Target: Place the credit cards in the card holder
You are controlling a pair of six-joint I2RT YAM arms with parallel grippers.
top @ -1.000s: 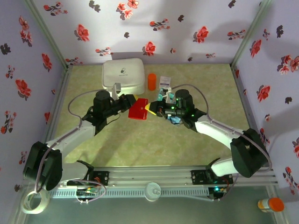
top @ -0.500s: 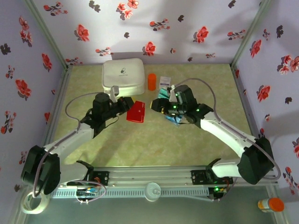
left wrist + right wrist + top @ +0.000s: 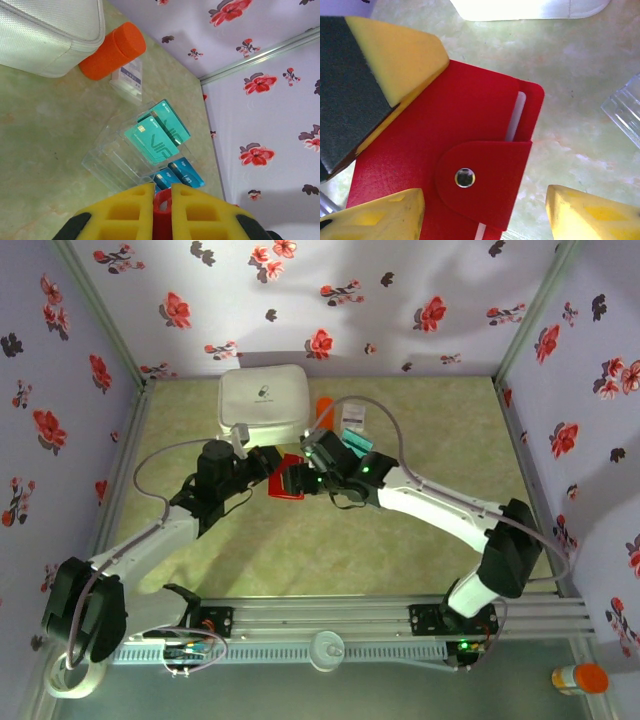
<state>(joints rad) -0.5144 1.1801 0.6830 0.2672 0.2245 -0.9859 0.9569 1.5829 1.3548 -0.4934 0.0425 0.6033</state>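
My left gripper needs to turn the card holder edge-on, as its flat front faces my right gripper, and then my right gripper needs to take the card holder's back cover [image 3: 530,107].
The card holder [image 3: 445,125] is a red wallet, closed, with its snap flap [image 3: 470,180] fastened. My left gripper [image 3: 162,192] is shut on the card holder's edge [image 3: 163,215] and holds it above the table [image 3: 290,482]. My right gripper [image 3: 485,212] is open, one yellow finger on each side of the flap, close over the wallet. From above, my right gripper [image 3: 313,472] meets my left gripper [image 3: 270,472] at the wallet. The credit cards, teal [image 3: 152,140] and blue [image 3: 184,172], stand in a clear plastic tiered rack [image 3: 107,160] on the table beyond.
A large white case [image 3: 262,400] stands at the back left, with an orange cylinder [image 3: 112,50] and a small white printed box [image 3: 131,77] beside it. The teal cards [image 3: 356,445] lie just right of my right wrist. Flowered walls close in the green table [image 3: 300,550].
My right gripper has opened and swung left from the cards' side to straddle the wallet's flap. My left gripper has kept its hold on the wallet and barely shifted.
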